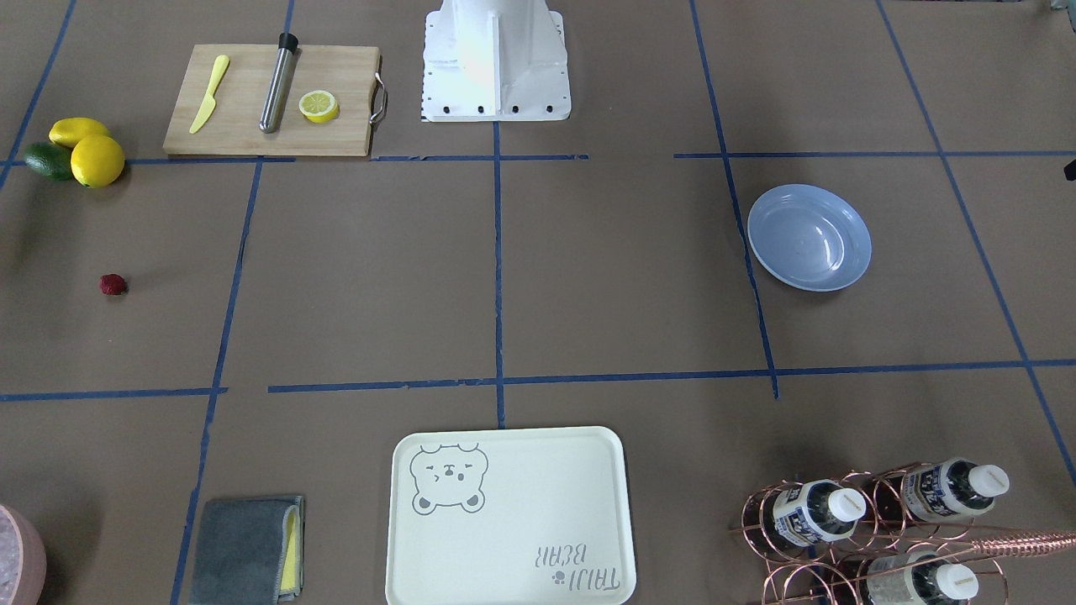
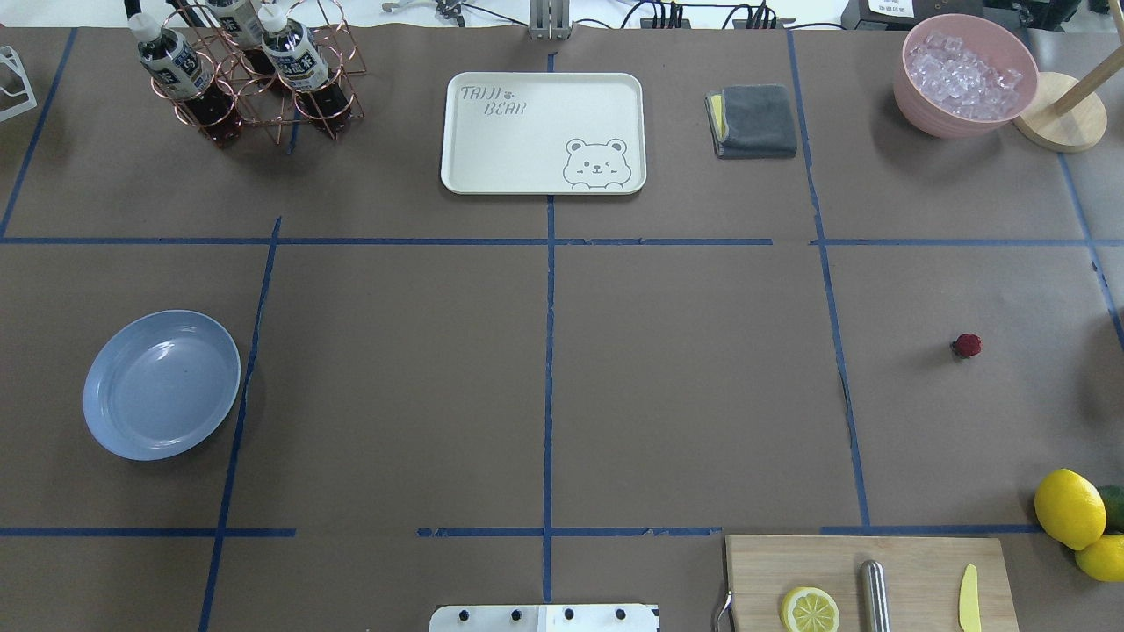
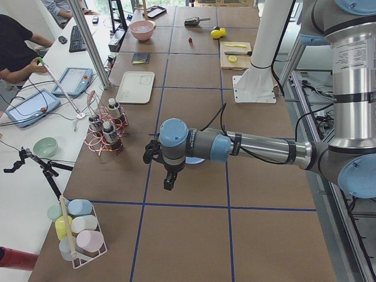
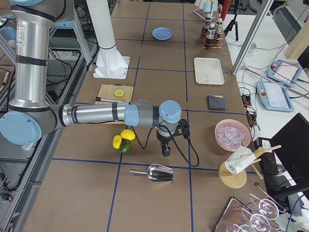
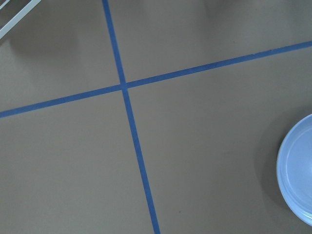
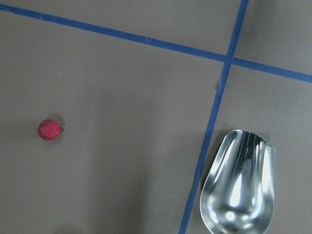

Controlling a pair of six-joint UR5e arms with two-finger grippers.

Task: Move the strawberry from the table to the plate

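Note:
Next, my left gripper needs to grab the rim (image 1: pixel 869 248) (image 5: pixel 279 173) of the light blue plate, on the side farthest from the strawberry.
The strawberry (image 2: pixel 967 345), small and dark red, lies alone on the brown table (image 2: pixel 685 369) at the right side; it also shows in the front view (image 1: pixel 113 285) and at the left of the right wrist view (image 6: pixel 49 129). The light blue plate (image 2: pixel 162 384) stands empty at the table's left, and its rim enters the left wrist view (image 5: pixel 297 175). My left gripper (image 3: pixel 168 185) hangs above the table close to the plate; I cannot tell if it is open or shut. My right gripper (image 4: pixel 165 152) hangs near the lemons, likewise unclear.
A cutting board (image 2: pixel 913 579) carries a lemon half (image 2: pixel 810 609), a metal cylinder and a yellow knife. Lemons (image 2: pixel 1069 507) and an avocado lie at the right edge. A steel scoop (image 6: pixel 239 185) lies near the strawberry. At the far side are the cream tray (image 2: pixel 543 132), a grey cloth (image 2: pixel 752 120), a bottle rack (image 2: pixel 241 70) and a pink ice bowl (image 2: pixel 964 75).

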